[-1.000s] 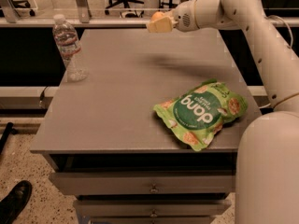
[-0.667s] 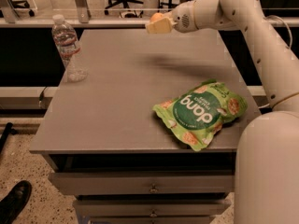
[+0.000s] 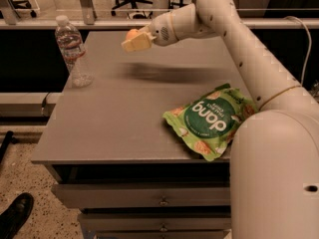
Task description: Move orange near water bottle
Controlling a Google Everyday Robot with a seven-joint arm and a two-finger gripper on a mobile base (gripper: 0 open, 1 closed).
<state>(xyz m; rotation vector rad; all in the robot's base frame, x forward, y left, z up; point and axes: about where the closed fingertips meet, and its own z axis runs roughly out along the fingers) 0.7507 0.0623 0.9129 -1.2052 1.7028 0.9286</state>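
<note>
Next, my gripper lets go of the orange on the grey table (image 3: 97, 76), beside the base of the water bottle.
The orange (image 3: 132, 33) is a small round fruit held between the fingers of my gripper (image 3: 134, 40), which is shut on it above the far middle of the grey table (image 3: 119, 118). The water bottle (image 3: 74, 51), clear with a white cap and a white-and-red label, stands upright at the table's far left corner. My gripper is to the right of the bottle, apart from it and raised above the tabletop.
A green snack bag (image 3: 212, 121) lies flat at the table's right front. My white arm (image 3: 249, 49) reaches over the table's right side. Drawers (image 3: 159, 200) sit under the tabletop. A black shoe (image 3: 15, 215) is on the floor at lower left.
My gripper with the orange has moved left toward the water bottle and a little lower. The bottle and the snack bag have not moved.
</note>
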